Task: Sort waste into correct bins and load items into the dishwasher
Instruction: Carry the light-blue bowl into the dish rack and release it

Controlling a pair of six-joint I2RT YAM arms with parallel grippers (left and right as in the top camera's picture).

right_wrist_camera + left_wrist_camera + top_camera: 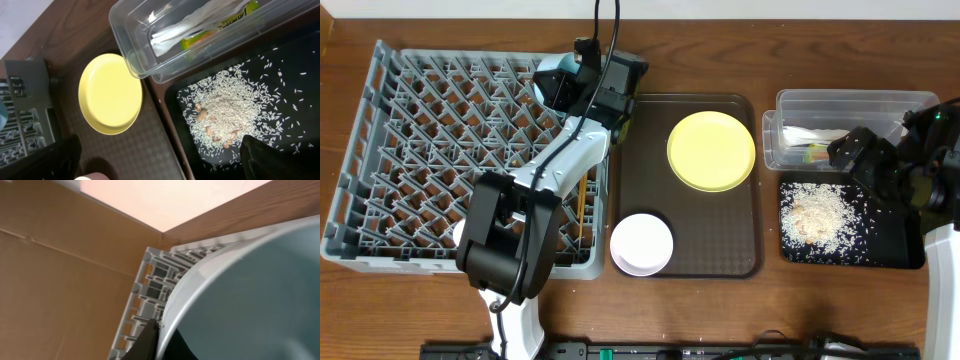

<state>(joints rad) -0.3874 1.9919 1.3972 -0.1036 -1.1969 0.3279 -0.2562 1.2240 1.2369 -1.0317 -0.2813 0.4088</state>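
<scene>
Next, my left gripper puts the light blue bowl down in the grey rack's wires (583,111) behind the chopsticks, next to the brown tray.
My left gripper (570,88) is at the back right corner of the grey dishwasher rack (380,150), shut on the rim of the light blue bowl (554,76). In the left wrist view the bowl (250,295) fills the right side and two black fingers (148,341) pinch its rim above the rack edge (145,287). Chopsticks (582,205) lie in the rack. The yellow plate (711,150) and pinkish-white bowl (642,243) sit on the brown tray. My right gripper (847,152) hangs open and holds nothing above the black tray (900,250) of rice crumbs (225,107). The tissue (182,27) and wrapper (227,21) lie in the clear tub (840,100).
The dark brown serving tray (720,250) lies between the rack and the two bins. In the right wrist view the yellow plate (110,95) is at the left and the clear tub (140,55) is beside the black tray (295,65), with a strip of table between. A white wall stands behind the rack.
</scene>
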